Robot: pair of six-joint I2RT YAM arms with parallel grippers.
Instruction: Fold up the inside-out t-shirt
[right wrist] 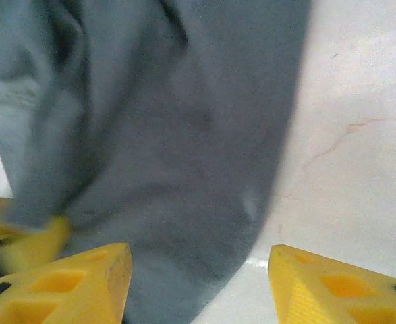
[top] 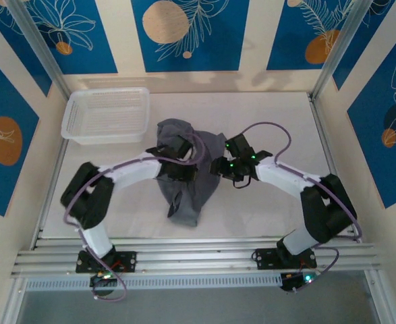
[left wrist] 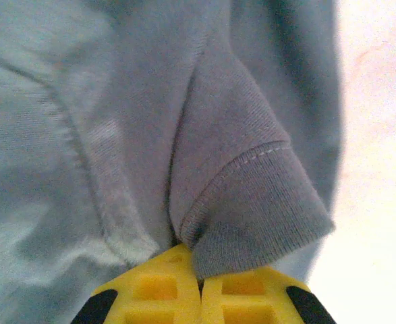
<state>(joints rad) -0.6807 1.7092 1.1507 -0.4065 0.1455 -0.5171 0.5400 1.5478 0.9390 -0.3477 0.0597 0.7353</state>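
My left gripper is going to let go of the stitched hem near the back of the heap [top: 177, 142], on the side that faces the basket.
The inside-out t-shirt [top: 184, 196] lies bunched in a slate-grey heap at the middle of the table, one end trailing toward the near edge. My left gripper [top: 186, 164] sits on the heap from the left. In the left wrist view its yellow fingers [left wrist: 164, 287] are pressed together, so my left gripper [left wrist: 199, 273] is shut on a ribbed, stitched hem of the t-shirt [left wrist: 251, 202]. My right gripper [top: 216, 167] meets the heap from the right. Close up, my right gripper [right wrist: 198, 270] stands open low over the table, with the edge of the t-shirt [right wrist: 171, 148] between its fingers.
A white mesh-sided plastic basket [top: 106, 115] stands at the back left of the pale table [top: 278, 115]. Aluminium rails run along the near edge [top: 198, 256] and the right side. A blurred yellow shape [right wrist: 29, 239] shows at the left of the right wrist view.
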